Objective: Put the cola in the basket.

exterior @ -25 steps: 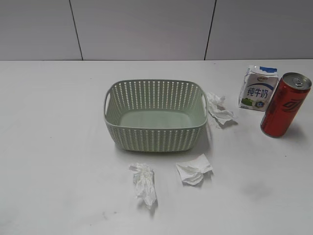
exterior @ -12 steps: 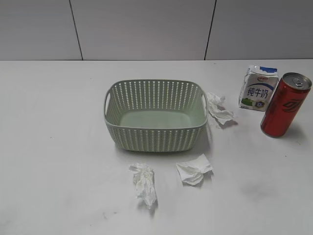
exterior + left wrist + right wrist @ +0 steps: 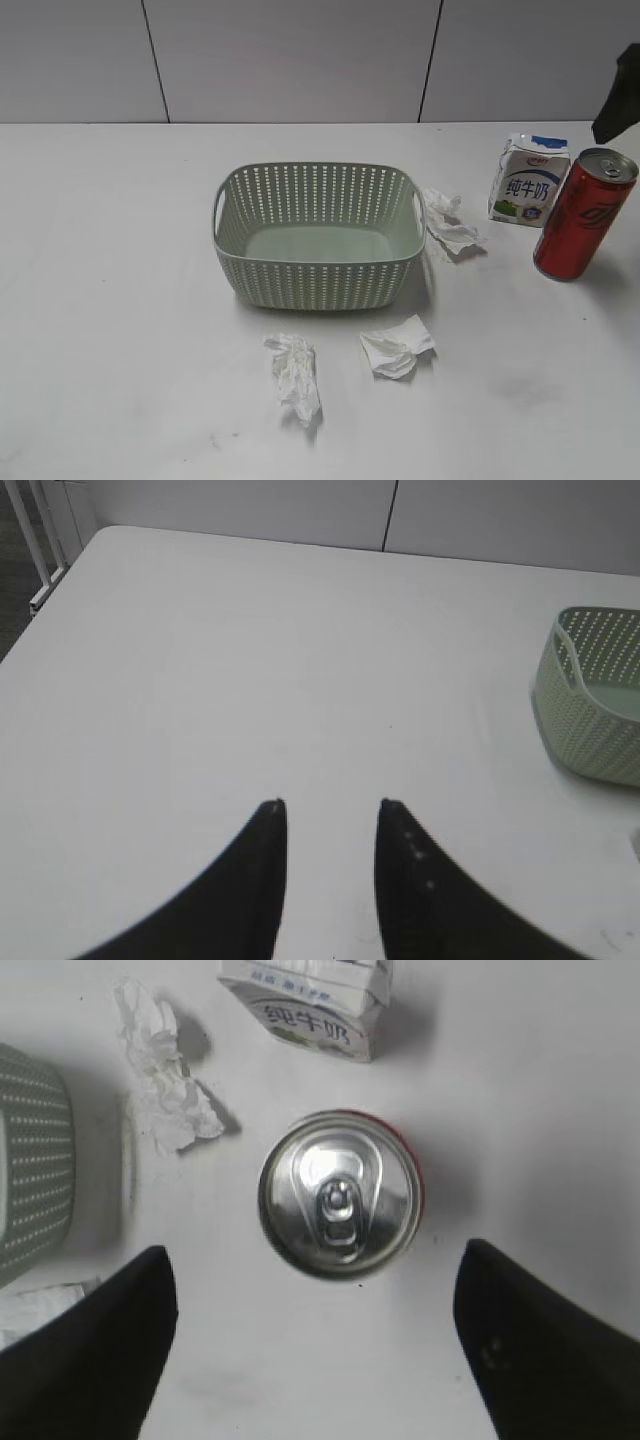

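Observation:
The upper part of the cola (image 3: 594,188) (image 3: 342,1195), just below its silver top and beside the milk carton, will be held by my right gripper once it closes around it there.
The cola (image 3: 583,214), a tall red can with a silver top, stands upright at the right of the table. The right wrist view looks straight down on its top (image 3: 340,1195). My right gripper (image 3: 315,1260) is wide open above the can, with the can just ahead of the jaws. A dark part of that arm (image 3: 620,95) shows at the right edge of the exterior view. The sage-green basket (image 3: 316,270) stands empty at the middle, and shows in the left wrist view (image 3: 596,705) and the right wrist view (image 3: 30,1160). My left gripper (image 3: 330,805) is open and empty over bare table, left of the basket.
A white-and-blue milk carton (image 3: 528,180) stands just behind the cola, also in the right wrist view (image 3: 310,1005). Crumpled tissues lie right of the basket (image 3: 447,225) and in front of it (image 3: 296,375) (image 3: 397,348). A grey wall backs the table.
A dark part of the right arm has come into the exterior view at the upper right, above the cola. The objects have not moved.

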You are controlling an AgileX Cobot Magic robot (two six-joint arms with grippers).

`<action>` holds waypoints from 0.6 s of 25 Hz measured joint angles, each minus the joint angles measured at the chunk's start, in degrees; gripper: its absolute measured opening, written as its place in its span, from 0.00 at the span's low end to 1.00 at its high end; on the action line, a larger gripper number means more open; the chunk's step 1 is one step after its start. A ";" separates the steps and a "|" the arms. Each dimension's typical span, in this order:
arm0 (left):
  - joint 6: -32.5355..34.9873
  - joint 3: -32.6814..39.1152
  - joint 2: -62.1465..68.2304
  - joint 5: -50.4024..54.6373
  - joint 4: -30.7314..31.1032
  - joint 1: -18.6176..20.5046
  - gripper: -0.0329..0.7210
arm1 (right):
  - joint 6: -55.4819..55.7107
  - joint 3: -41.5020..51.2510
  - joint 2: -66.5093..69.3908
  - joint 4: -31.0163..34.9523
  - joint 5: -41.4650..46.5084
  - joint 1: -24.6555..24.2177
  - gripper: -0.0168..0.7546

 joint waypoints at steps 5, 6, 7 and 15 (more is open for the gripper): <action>0.00 0.00 0.00 0.00 0.00 0.00 0.36 | -0.16 -9.17 9.70 -0.68 5.06 0.45 0.88; 0.00 0.00 0.00 0.00 0.00 0.00 0.36 | -0.18 -10.10 11.22 -1.21 5.46 0.68 0.88; 0.00 0.00 0.00 0.00 0.00 0.00 0.36 | -0.18 -10.76 12.60 -1.73 5.70 1.02 0.88; 0.00 0.00 0.00 0.00 0.00 0.00 0.36 | 1.56 -11.74 19.57 -4.47 8.26 1.88 0.88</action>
